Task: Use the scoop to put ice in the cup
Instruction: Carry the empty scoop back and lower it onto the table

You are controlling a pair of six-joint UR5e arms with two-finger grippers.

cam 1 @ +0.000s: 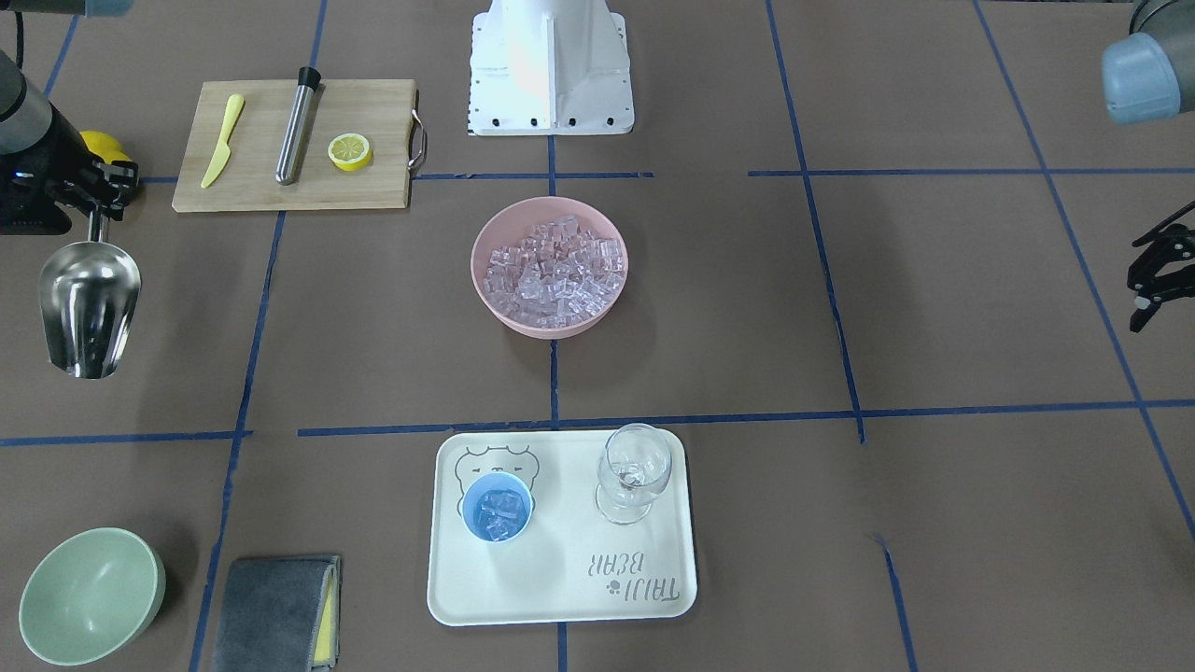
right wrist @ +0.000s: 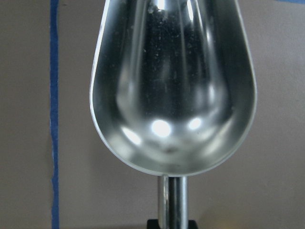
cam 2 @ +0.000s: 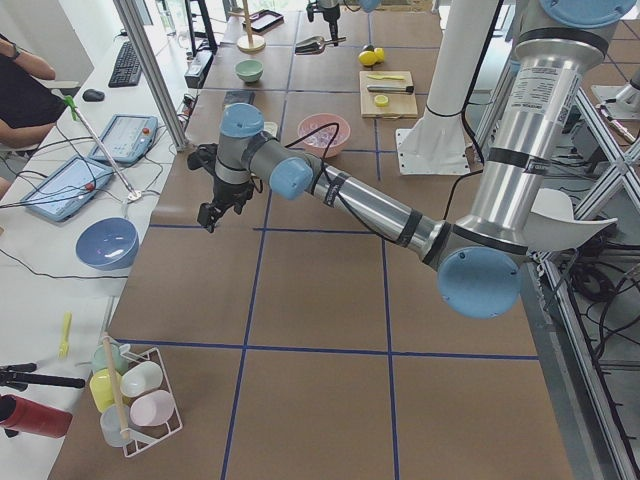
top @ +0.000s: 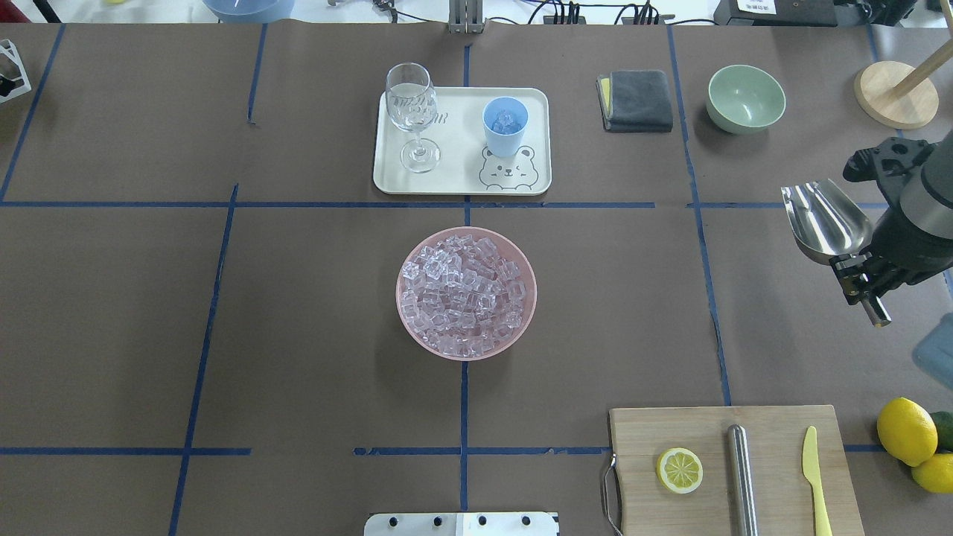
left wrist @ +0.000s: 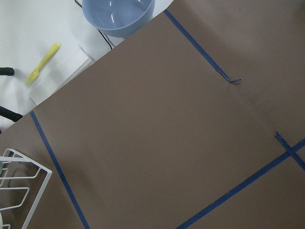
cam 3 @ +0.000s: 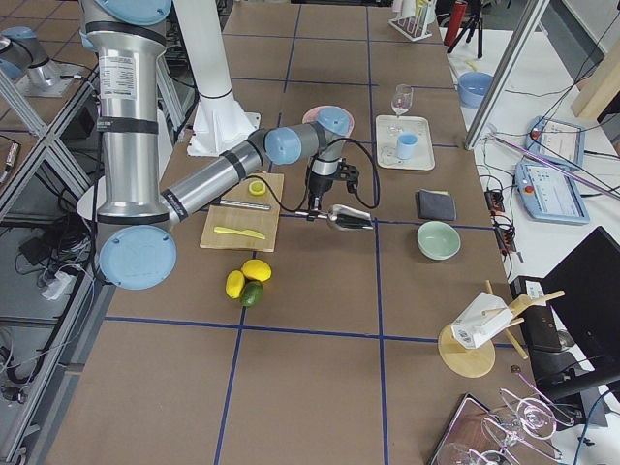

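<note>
Next, I set the steel scoop with my right gripper on the bare table [cam 1: 144,323] between the cutting board and the green bowl.
My right gripper [cam 1: 97,207] [top: 858,269] is shut on the thin handle of the steel scoop [cam 1: 89,313] [top: 825,217], held above the table at my far right. The scoop [right wrist: 171,86] holds nothing. The light-blue cup [cam 1: 498,507] [top: 505,125] stands on the white tray [cam 1: 560,597] and has a few cubes inside. More ice [cam 1: 555,271] [top: 465,294] fills the pink bowl [cam 1: 495,308] at the table's middle. My left gripper [cam 1: 1141,285] [cam 2: 210,218] hangs open and holds nothing over bare table at my far left.
A wine glass [cam 1: 635,471] shares the tray. A cutting board [top: 737,476] holds a lemon half, a steel cylinder and a yellow knife. A green bowl [top: 746,97], a grey cloth [top: 639,100], whole lemons [top: 907,432] and a wooden stand [top: 896,93] sit near the scoop's side.
</note>
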